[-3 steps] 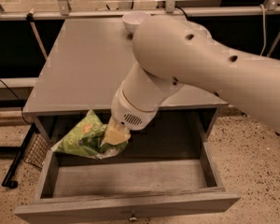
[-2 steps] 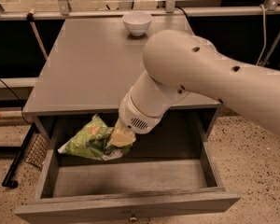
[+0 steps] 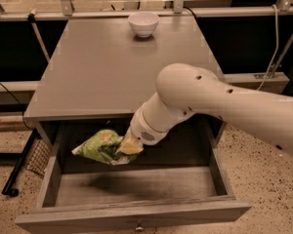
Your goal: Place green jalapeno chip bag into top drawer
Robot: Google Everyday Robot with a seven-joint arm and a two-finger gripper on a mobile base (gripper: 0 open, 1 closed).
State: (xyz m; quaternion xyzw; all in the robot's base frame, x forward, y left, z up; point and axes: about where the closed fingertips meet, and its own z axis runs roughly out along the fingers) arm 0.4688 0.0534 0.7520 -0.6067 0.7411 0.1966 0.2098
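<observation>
I should release the green jalapeno chip bag in the top drawer's back corner (image 3: pixel 96 152) nearest the mesh object. The bag still hangs over the open drawer.
The green jalapeno chip bag (image 3: pixel 100 147) is a crinkly bright-green foil bag. It hangs in the air over the left half of the open top drawer (image 3: pixel 132 217), above its floor and just below the table edge. My gripper (image 3: pixel 128 146) is at the bag's right end and is shut on it. The white arm reaches in from the right and hides the drawer's back right part. The drawer is pulled out toward the camera, its front panel with a small knob (image 3: pixel 138 226) at the bottom of the view.
A white bowl (image 3: pixel 143 23) stands at the far edge of the grey table (image 3: pixel 97 67). Metal railing posts run behind the table. A black stand and a mesh object (image 3: pixel 37 157) sit on the speckled floor at the left.
The arm has swung down and to the right, uncovering the bowl and the tabletop. The bag has stayed in the gripper over the drawer's left half.
</observation>
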